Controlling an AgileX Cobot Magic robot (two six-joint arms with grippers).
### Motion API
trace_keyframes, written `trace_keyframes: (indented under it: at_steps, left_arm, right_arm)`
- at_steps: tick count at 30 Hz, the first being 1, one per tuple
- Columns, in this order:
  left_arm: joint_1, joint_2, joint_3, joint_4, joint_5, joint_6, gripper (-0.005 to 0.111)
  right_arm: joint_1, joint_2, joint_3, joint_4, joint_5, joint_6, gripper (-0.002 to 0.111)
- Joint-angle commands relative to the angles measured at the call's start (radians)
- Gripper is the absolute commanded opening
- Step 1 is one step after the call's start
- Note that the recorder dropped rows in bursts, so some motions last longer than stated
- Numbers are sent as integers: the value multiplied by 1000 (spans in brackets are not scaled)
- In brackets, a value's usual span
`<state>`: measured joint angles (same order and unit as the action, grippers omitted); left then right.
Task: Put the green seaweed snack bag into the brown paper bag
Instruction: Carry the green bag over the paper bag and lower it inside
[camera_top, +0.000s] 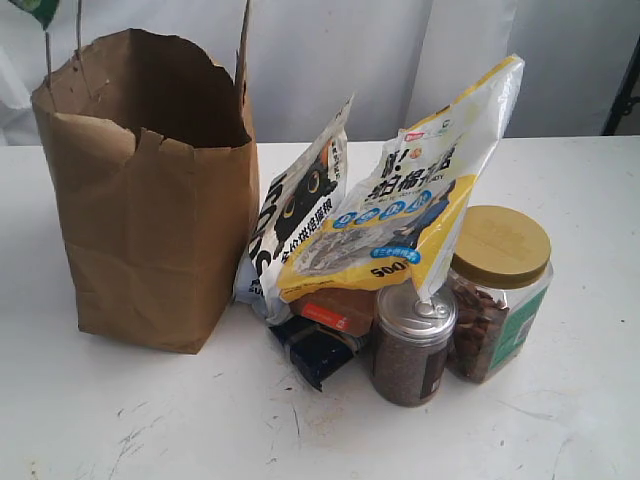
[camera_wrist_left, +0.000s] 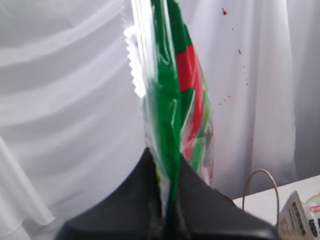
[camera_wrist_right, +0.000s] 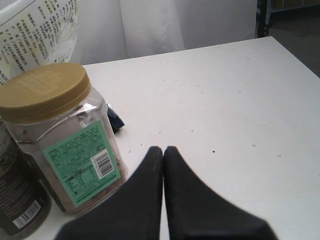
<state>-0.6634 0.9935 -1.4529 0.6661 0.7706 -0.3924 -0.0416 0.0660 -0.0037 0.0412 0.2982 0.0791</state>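
Note:
Next, I release the green seaweed snack bag from my left gripper inside the brown paper bag (camera_top: 168, 160), toward its black-cat pouch side.
The green seaweed snack bag (camera_wrist_left: 172, 95), glossy green with a red patch, stands edge-on in the left wrist view. My left gripper (camera_wrist_left: 164, 156) is shut on its lower edge and holds it up in front of a white curtain. Only a green corner of that bag (camera_top: 38, 9) shows in the exterior view, above the brown paper bag (camera_top: 150, 220), which stands open and upright at the table's left. One thin handle of the paper bag (camera_wrist_left: 261, 181) shows in the left wrist view. My right gripper (camera_wrist_right: 163, 149) is shut on nothing, low over the table beside a gold-lidded jar (camera_wrist_right: 60, 140).
Right of the paper bag lean a white black-cat pouch (camera_top: 300, 215) and a yellow-and-white snack bag (camera_top: 420, 190). In front of them stand a small dark jar with a metal lid (camera_top: 410, 345), the gold-lidded jar (camera_top: 497, 295) and a dark packet (camera_top: 315, 350).

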Motion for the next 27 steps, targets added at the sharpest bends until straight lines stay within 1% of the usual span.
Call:
trace_keyframes:
  at_steps: [1,3,9,12,16,18,21,27]
  left_arm:
    - [-4,91,-6,74,-86,-56,0]
    - [0,127,-6,76,-111,-60,0]
    - [52,186,-6,65,-212,-90,0]
    - [94,203,-6,60,-215,-97,0]
    - [158,238,-6,-1,-230,-92,0]
    - [180,269,-6,-51,-245,-56,0]
    - [202,318,-6,-138,-236,15,0]
    - [205,362,-6,-161,-149,34,0]
  right_arm:
    - [1,-5,4,1,-5,2,0]
    - [1,-5,4,1,-5,2,0]
    - [1,-5,4,1,-5,2,0]
    - [1,-5,4,1,-5,2,0]
    - [1,-5,4,1,-5,2,0]
    - [1,-5,4,1,-5,2,0]
    - [1,-5,4,1,-5,2,0]
    - [1,-5,4,1,-5,2,0]
